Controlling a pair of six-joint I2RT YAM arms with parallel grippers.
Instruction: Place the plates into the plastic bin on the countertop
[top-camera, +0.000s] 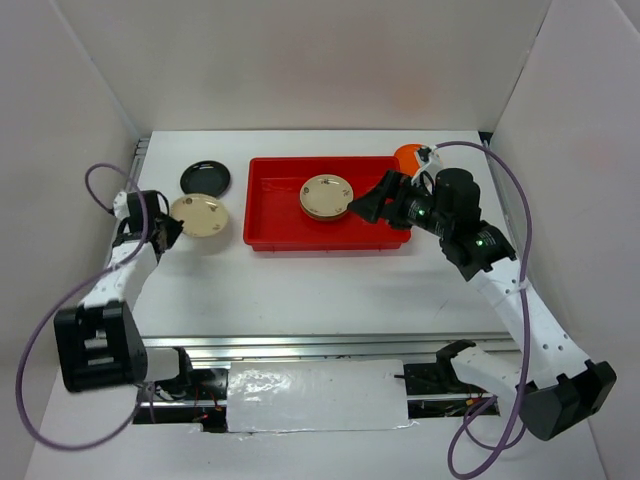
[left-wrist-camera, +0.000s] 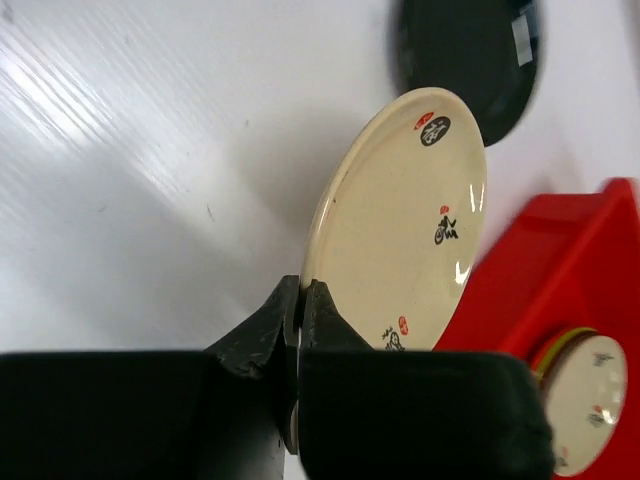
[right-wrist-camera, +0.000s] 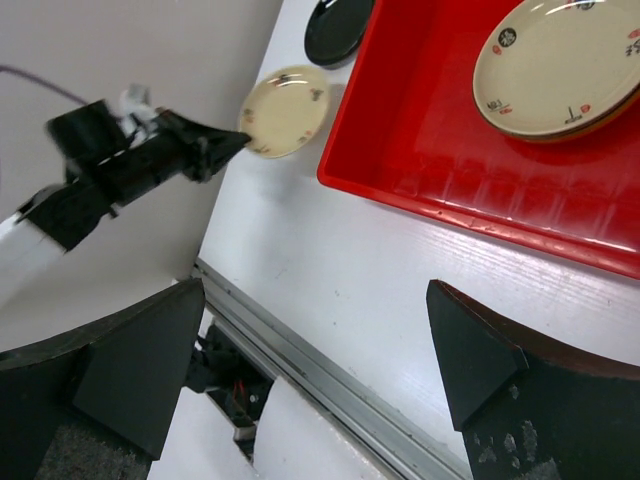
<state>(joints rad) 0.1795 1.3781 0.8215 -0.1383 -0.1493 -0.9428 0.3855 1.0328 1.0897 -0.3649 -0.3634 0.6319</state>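
Observation:
Next, my left gripper sets the cream floral plate down and lets go of it on top of the stack of plates (top-camera: 325, 195) (left-wrist-camera: 588, 405) in the red bin.
My left gripper (top-camera: 170, 232) is shut on the rim of a cream floral plate (top-camera: 198, 215), holding it left of the red plastic bin (top-camera: 268, 205); the plate also shows in the left wrist view (left-wrist-camera: 400, 230) and the right wrist view (right-wrist-camera: 286, 110). A stack of plates with a cream floral one on top (top-camera: 326, 196) sits in the bin (right-wrist-camera: 420, 120). A black plate (top-camera: 205, 179) lies on the white countertop (top-camera: 320, 280) behind the held plate. An orange plate (top-camera: 407, 155) peeks out behind my right arm. My right gripper (top-camera: 366, 207) is open and empty above the bin's right part.
White walls close in the countertop at the back and both sides. A metal rail (top-camera: 320, 345) runs along the front edge. The arm bases stand at the front left (top-camera: 95, 345) and front right (top-camera: 570, 395).

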